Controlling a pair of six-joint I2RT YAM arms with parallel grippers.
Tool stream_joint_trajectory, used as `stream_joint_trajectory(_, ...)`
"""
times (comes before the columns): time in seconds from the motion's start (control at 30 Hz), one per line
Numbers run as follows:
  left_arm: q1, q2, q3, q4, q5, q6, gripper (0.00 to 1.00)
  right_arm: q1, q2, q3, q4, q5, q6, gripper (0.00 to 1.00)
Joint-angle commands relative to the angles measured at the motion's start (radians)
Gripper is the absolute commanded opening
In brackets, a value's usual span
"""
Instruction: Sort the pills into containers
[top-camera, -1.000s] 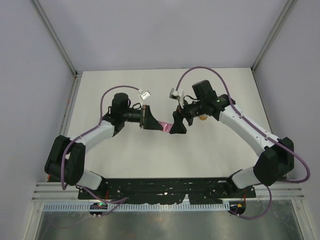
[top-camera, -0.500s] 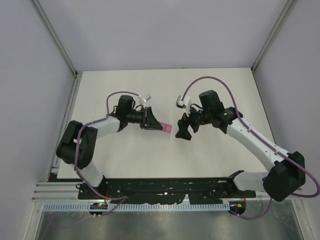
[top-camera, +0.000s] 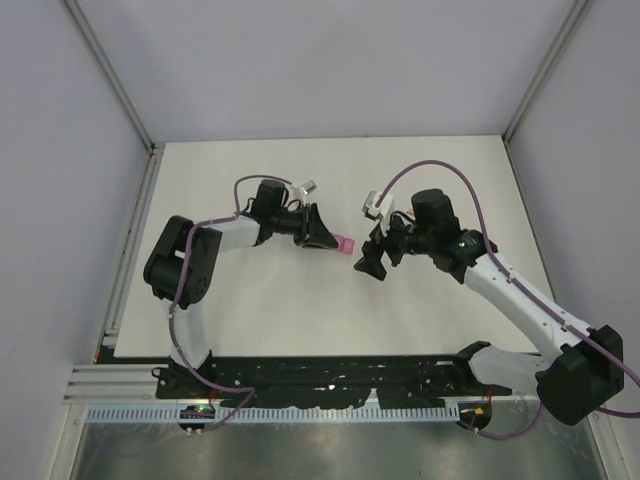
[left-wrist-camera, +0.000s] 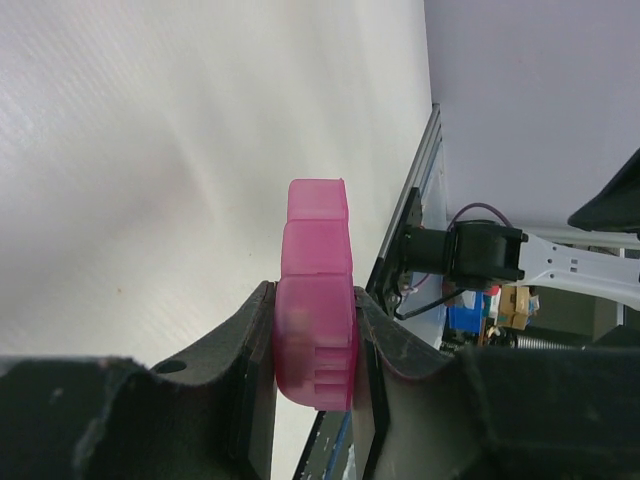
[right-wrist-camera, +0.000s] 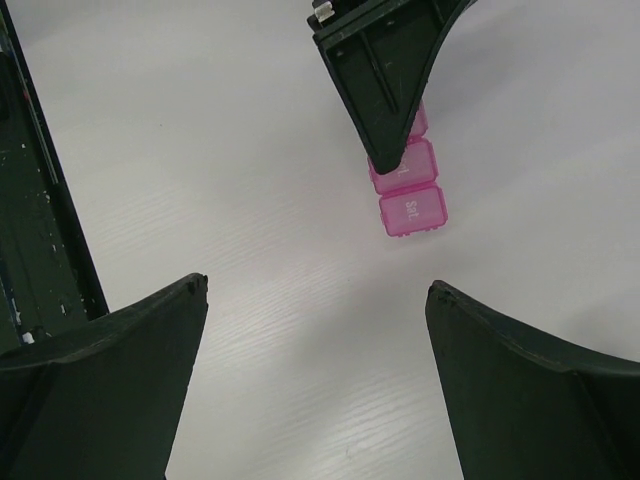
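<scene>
My left gripper will put down the pink pill box on the white table (top-camera: 351, 277), next to the open fingers of my right gripper.
The containers are one bright-pink pill box (top-camera: 343, 244), a short strip of joined square compartments. My left gripper (top-camera: 328, 240) is shut on one end of it near the table's middle. In the left wrist view the box (left-wrist-camera: 318, 250) sticks out past the left gripper (left-wrist-camera: 315, 292), clamped between both pads. My right gripper (top-camera: 370, 262) hangs open just right of the box and apart from it. In the right wrist view the right gripper (right-wrist-camera: 315, 288) is empty, with the box (right-wrist-camera: 410, 208) beyond it under the left fingers (right-wrist-camera: 385, 80). An end lid reads "Sat". The pills are out of view.
The white table (top-camera: 250, 300) is walled by pale panels on three sides. A black rail (top-camera: 330, 375) with the arm bases runs along the near edge. Purple cables loop over both arms.
My left arm has pushed forward, carrying the pink box slightly to the right. My right gripper has moved slightly to the right and toward the front, still open.
</scene>
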Motion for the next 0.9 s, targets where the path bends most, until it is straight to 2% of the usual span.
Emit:
stream_joint_trajectory(0.0, -0.041, 0.043, 0.065, -0.054, 0.000, 0.012, 0.00, -0.011, -0.024, -0.010, 0.065, 0.013, -0.008, 0.94)
stream_joint_trajectory(0.53, -0.141, 0.110, 0.024, -0.037, -0.051, -0.004, 0.00, -0.040, -0.068, -0.038, 0.091, 0.090, -0.025, 0.94)
stream_joint_trajectory(0.87, -0.170, 0.124, 0.008, -0.054, -0.086, 0.003, 0.19, -0.043, -0.065, -0.042, 0.093, 0.096, -0.034, 0.94)
